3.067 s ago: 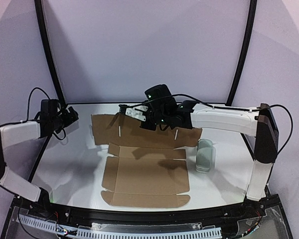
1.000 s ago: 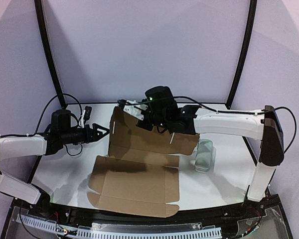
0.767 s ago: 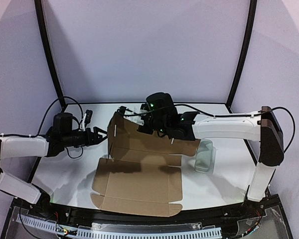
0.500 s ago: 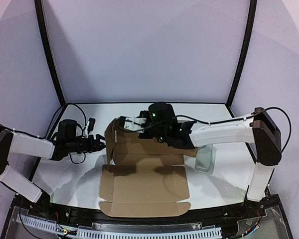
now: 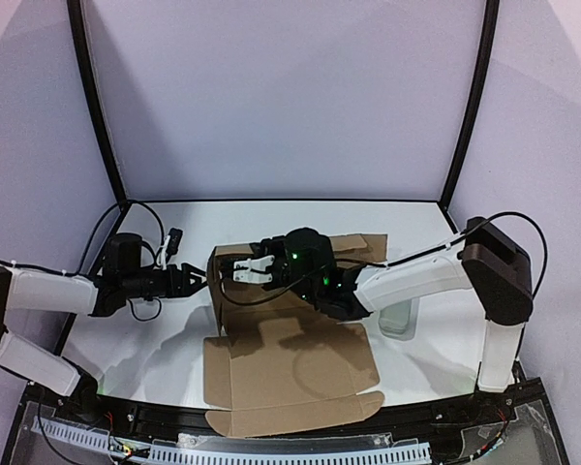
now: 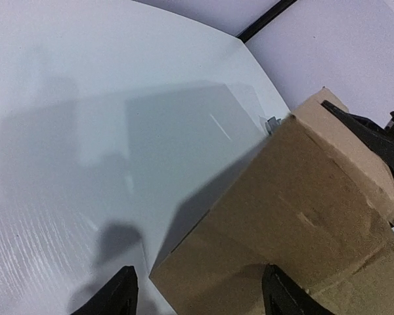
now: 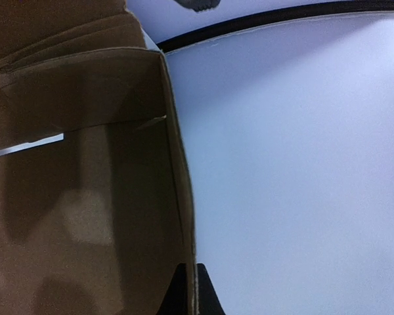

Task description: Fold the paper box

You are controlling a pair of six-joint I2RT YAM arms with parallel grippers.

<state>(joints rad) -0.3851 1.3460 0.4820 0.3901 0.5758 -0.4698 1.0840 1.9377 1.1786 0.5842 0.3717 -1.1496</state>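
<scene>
My left gripper should swing around to the front and pinch (image 5: 219, 308) the thin edge of the box's side, as it points at the broad outside of that side.
The paper box (image 5: 300, 373) is a brown cardboard sheet lying flat near the front, with its far panel raised into an upright wall. My right gripper (image 5: 236, 273) is shut on the top edge of that wall; in the right wrist view its gripper (image 7: 194, 287) pinches the thin edge of the paper box (image 7: 79, 197). My left gripper (image 5: 198, 281) is open at the wall's left corner. Seen from the left wrist, the broad outside of the paper box (image 6: 302, 197)'s side lies beyond the two spread fingertips of that gripper (image 6: 200, 298).
A pale grey-green oblong object (image 5: 399, 315) lies on the white table (image 5: 126, 339) right of the box, beside the right forearm. Black frame posts (image 5: 95, 107) rise at the back corners. The table's front rail (image 5: 271, 450) runs just below the flat cardboard.
The right gripper has drawn the far panel forward, standing it upright. The left arm has reached right to the wall's corner, and its jaws have narrowed a little.
</scene>
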